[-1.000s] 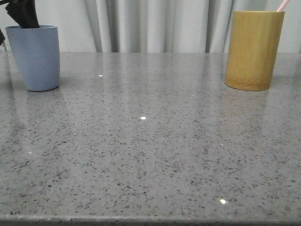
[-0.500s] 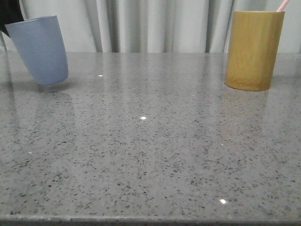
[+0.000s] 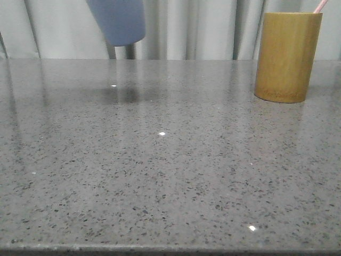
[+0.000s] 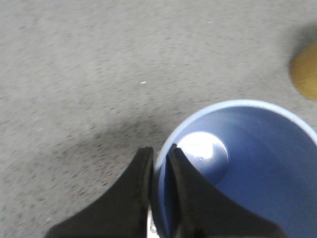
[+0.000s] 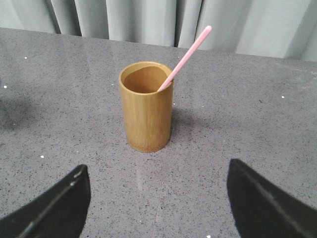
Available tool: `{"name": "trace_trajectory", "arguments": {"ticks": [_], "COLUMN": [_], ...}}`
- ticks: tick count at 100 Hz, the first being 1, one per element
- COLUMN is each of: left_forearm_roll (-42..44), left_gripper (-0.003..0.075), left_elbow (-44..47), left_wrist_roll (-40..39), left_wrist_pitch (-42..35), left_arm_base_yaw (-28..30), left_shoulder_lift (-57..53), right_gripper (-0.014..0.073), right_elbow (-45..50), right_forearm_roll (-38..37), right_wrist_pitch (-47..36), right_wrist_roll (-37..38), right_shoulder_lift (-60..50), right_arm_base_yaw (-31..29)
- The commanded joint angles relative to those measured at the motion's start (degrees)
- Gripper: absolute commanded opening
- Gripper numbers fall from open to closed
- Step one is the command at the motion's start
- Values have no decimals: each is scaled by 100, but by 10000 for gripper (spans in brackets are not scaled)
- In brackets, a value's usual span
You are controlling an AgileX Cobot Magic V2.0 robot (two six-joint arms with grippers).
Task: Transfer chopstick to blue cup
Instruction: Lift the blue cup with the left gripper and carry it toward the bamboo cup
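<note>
Next, my left gripper lets go of the blue cup on the grey table (image 3: 162, 104), next to its shadow toward the bamboo holder.
The blue cup (image 3: 118, 21) hangs in the air above the far middle-left of the table, its top cut off by the front view's edge. In the left wrist view my left gripper (image 4: 159, 157) is shut on the blue cup's rim (image 4: 237, 168), one finger inside and one outside; the cup is empty. A pale pink chopstick (image 5: 184, 58) leans in the yellow-brown bamboo holder (image 5: 146, 106) at the far right; its tip is cut off by the front view's top edge (image 3: 320, 6). My right gripper (image 5: 156, 186) is open and empty, a short way back from the holder.
The grey speckled table (image 3: 170, 160) reaches back to a pale curtain (image 3: 192, 26). The bamboo holder (image 3: 287, 56) stands upright near the table's far right edge. The cup's shadow (image 3: 120, 95) lies on the table below it.
The blue cup has been lifted off the table at the far left and carried up and to the right. The bamboo holder and chopstick have not moved.
</note>
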Motion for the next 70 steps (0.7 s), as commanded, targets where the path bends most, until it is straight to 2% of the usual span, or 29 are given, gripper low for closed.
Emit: {"name": "trace_trajectory", "arguments": {"ticks": [1, 29, 70], "left_forearm_roll": [-32, 154, 255], "left_gripper": [-19, -19, -19], "left_elbow": [-334, -664, -782], "left_wrist_roll": [-49, -75, -75], "left_wrist_pitch": [-196, 72, 72], "left_arm_base_yaw": [-232, -679, -742], "left_shoulder_lift": [-63, 652, 1018], "right_gripper": [570, 570, 570], "right_elbow": [-192, -192, -192], "right_forearm_roll": [7, 7, 7], "right_wrist_pitch": [-477, -466, -466], "right_wrist_roll": [-10, -10, -10], "right_shoulder_lift": [73, 73, 73], "right_arm_base_yaw": [-37, -37, -37]}}
